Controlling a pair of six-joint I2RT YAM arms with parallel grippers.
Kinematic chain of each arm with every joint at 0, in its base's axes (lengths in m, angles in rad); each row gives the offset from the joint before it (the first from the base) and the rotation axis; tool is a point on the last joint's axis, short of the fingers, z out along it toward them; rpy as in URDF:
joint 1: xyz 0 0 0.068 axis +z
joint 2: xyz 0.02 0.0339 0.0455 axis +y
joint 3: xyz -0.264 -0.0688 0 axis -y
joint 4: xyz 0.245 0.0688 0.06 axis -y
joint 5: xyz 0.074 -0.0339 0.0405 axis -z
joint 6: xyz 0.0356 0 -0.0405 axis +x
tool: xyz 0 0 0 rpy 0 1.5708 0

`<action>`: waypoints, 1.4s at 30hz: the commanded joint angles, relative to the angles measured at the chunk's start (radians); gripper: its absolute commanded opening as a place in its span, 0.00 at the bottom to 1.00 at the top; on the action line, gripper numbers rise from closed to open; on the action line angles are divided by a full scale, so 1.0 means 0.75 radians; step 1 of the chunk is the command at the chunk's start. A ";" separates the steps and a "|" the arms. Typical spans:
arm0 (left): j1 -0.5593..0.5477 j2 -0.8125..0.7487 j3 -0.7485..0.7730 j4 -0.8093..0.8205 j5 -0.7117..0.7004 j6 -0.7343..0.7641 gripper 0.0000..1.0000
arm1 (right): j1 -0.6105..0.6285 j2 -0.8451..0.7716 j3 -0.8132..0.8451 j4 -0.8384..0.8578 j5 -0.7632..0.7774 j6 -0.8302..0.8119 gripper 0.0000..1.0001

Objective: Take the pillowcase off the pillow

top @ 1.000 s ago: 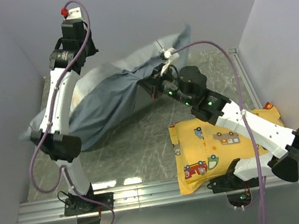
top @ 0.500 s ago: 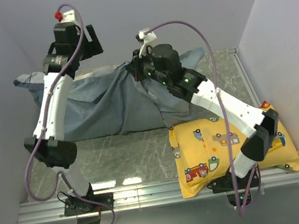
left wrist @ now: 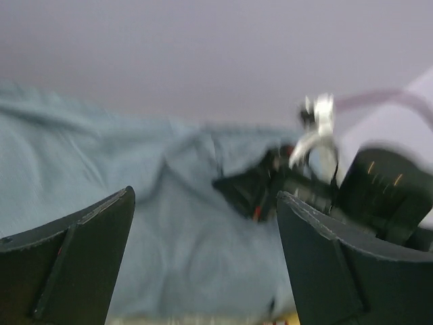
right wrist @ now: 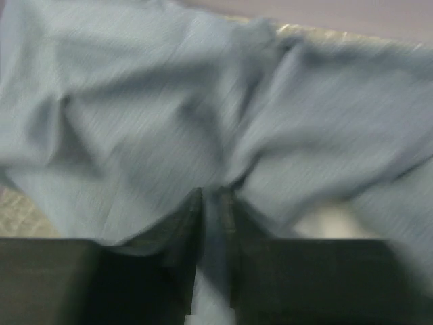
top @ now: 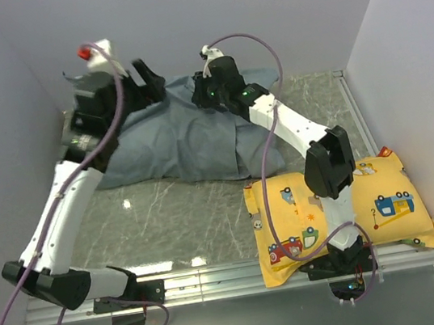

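The blue-grey pillowcase's fold [top: 190, 105] [left wrist: 194, 177] is beside my right gripper's fingers. Next, my left gripper closes on it, because then the two can pull the cloth apart.
The blue-grey pillowcase [top: 173, 144] lies rumpled and bulky on the table at the back, against the rear wall. The pillow is in plain view. My left gripper [top: 151, 78] hovers over the cover's back left part. Its jaws stand wide open with nothing between them [left wrist: 203, 196], and the cloth [left wrist: 101, 169] lies below. My right gripper [top: 204, 97] sits at the top middle of the cover. In the right wrist view its jaws [right wrist: 218, 193] stand close together with a narrow fold of the pillowcase [right wrist: 135, 101] pinched between them. The left wrist view also shows the right gripper [left wrist: 257, 189] on the cloth.
A yellow pillow with cartoon vehicles [top: 338, 210] lies at the front right, partly under the right arm's base. Grey walls close in the left, back and right. Bare marble tabletop [top: 175, 209] lies in front of the cover, and a metal rail [top: 218, 281] runs along the near edge.
The cover, held up stretched between both grippers, has come down onto the table at the back. My left gripper has opened and let go. The right arm swung back and left.
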 commanded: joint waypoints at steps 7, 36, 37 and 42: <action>-0.212 0.130 -0.376 0.278 -0.106 -0.141 0.91 | -0.043 -0.177 0.066 -0.003 0.077 0.034 0.74; -0.443 0.793 0.170 0.135 -0.591 -0.006 0.31 | -0.338 -0.457 -0.760 0.233 0.048 0.237 0.27; -0.441 0.770 0.162 0.133 -0.611 -0.006 0.26 | -0.338 -0.457 -0.760 0.229 0.050 0.233 0.19; -0.422 0.684 0.082 0.121 -0.715 0.004 0.00 | -0.370 -0.467 -0.764 0.202 0.077 0.229 0.00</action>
